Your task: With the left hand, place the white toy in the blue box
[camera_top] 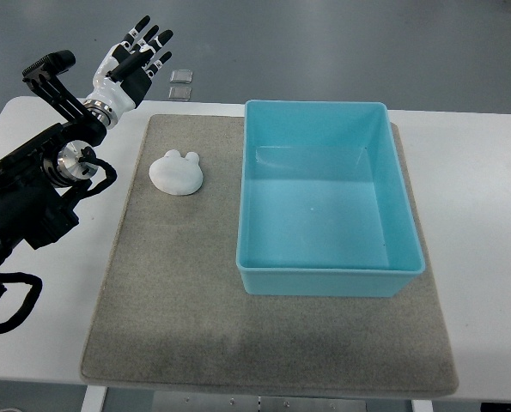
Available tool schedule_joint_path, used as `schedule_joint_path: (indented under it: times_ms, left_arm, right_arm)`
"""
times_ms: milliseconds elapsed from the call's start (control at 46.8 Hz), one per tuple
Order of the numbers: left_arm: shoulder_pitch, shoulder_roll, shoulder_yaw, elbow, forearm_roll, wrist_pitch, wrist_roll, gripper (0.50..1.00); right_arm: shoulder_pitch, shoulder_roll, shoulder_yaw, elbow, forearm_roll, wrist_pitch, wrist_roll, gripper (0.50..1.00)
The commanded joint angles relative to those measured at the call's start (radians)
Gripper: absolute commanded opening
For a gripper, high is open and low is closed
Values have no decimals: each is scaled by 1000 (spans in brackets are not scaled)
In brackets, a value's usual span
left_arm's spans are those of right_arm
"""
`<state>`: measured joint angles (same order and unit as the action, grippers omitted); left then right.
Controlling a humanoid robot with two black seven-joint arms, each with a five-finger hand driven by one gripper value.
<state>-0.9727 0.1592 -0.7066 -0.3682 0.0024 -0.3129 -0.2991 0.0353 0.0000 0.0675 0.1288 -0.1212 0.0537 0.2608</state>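
Observation:
Next, my left gripper closes around the round body (pixel 177 175) of the white toy, near its small ears.
A white toy (pixel 177 172) with two small ears lies on the grey mat (pixel 178 292), left of the blue box (pixel 328 276). The box stands empty on the mat's right half. My left hand (pixel 136 54) is raised beyond the table's far left corner, fingers spread and holding nothing. It is well apart from the toy, up and to the left of it. The black left arm (pixel 40 180) runs along the picture's left edge.
The mat lies on a white table (pixel 487 215). Two small square tiles (pixel 182 83) sit on the floor past the table's far edge. The right arm does not show.

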Motion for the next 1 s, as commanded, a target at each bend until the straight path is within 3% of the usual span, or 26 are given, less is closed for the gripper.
schedule_joint_path:
  times_ms: [0,470,747,982]
  left_arm:
    - [2,-1,1,0,1,0,0,994]
    - [3,20,10,-17,7,2,0,994]
    - [-3,77,22,-97,19,0,14,994]
    - [-37,100,156,-98,21,-2,15,994]
  right_arm:
    - [0,0,0,-2,0,0,0,936]
    - [0,0,0,-2,0,0,0,936]
    - [0,0,0,0,0,0,0,936]
    - [0,0,0,0,0,0,0,936]
